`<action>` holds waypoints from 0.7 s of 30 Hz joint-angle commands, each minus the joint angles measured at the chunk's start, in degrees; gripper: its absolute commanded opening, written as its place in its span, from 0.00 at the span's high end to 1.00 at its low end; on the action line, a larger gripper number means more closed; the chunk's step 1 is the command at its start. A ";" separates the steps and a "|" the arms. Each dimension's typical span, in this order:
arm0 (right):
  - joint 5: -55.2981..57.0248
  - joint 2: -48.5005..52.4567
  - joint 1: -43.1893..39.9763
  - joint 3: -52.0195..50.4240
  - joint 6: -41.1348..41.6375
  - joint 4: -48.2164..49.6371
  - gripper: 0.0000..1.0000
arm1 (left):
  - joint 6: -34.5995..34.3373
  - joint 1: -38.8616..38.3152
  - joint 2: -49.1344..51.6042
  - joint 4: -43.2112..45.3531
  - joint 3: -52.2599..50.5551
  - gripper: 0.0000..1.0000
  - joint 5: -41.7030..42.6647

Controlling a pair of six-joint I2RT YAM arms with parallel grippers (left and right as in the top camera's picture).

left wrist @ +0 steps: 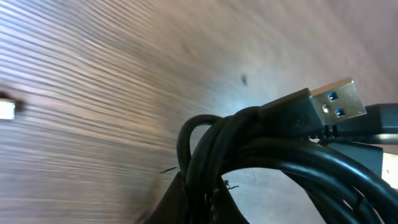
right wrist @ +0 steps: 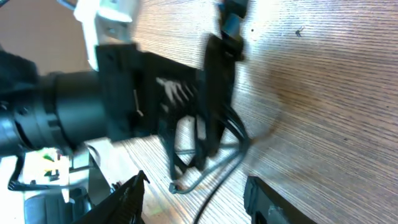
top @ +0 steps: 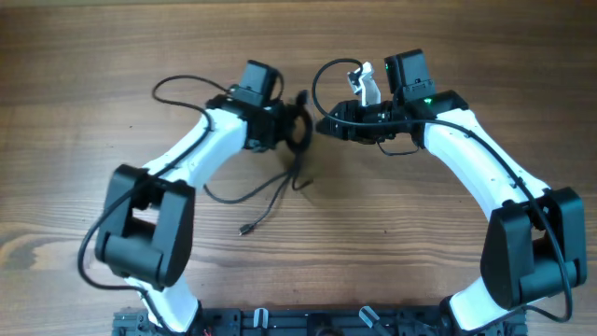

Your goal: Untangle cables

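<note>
The left gripper holds the looped black cables in a bunch, so the right gripper should take hold of the bunch [top: 300, 138] before the left gripper pulls out a strand of cable.
The thin black cables [top: 280, 182] hang in a bunch from my left gripper [top: 297, 119] and trail over the table to a small plug end [top: 244, 230]. In the left wrist view the jaws [left wrist: 208, 199] are shut on the looped black cables [left wrist: 249, 143], with a silvery USB plug [left wrist: 339, 102] sticking out to the right. My right gripper [top: 322, 124] faces the left one from close by. In the right wrist view its fingers [right wrist: 196, 196] are partly open and empty, and cable strands [right wrist: 217, 162] hang from the left gripper [right wrist: 211, 93] in front of them.
The wooden table [top: 392, 243] carries everything. A thin black loop [top: 177, 86] lies behind the left arm. A small pale object [left wrist: 6, 109] lies on the wood at the left edge of the left wrist view.
</note>
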 commanded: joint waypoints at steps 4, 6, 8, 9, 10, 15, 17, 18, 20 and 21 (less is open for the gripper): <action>2.47 -1.73 3.91 0.24 5.42 2.32 0.46 | -24.20 3.26 -5.97 -3.04 0.33 0.96 0.70; 5.68 -1.70 5.55 0.24 7.56 4.11 0.46 | -28.24 3.26 -5.99 -3.23 0.33 0.96 4.31; 7.63 -1.70 7.17 0.24 8.72 6.97 0.47 | -31.98 3.26 -5.99 -3.69 0.33 0.96 7.58; 9.11 -1.70 7.85 0.22 10.08 8.26 0.48 | -33.46 3.26 -5.99 -3.67 0.33 0.96 10.23; 10.49 -1.70 8.07 0.22 10.71 8.55 0.49 | -34.99 3.26 -5.99 -3.67 0.33 0.96 11.61; 12.87 -1.60 8.11 0.22 11.34 8.81 0.55 | -37.55 3.26 -5.99 -3.17 0.33 0.96 16.96; 13.75 -1.33 8.11 0.22 11.23 9.01 0.57 | -37.55 3.26 -5.99 -2.19 0.33 0.96 20.28; 14.40 -1.27 8.11 0.22 11.21 9.11 0.57 | -37.55 3.26 -5.99 -1.75 0.33 0.96 21.79; 17.16 -1.16 8.09 0.22 11.28 9.16 0.60 | -37.55 3.26 -5.99 -0.98 0.33 0.96 24.94; 18.03 -1.09 8.09 0.22 11.28 9.16 0.62 | -37.48 3.26 -5.99 -0.55 0.33 0.96 26.40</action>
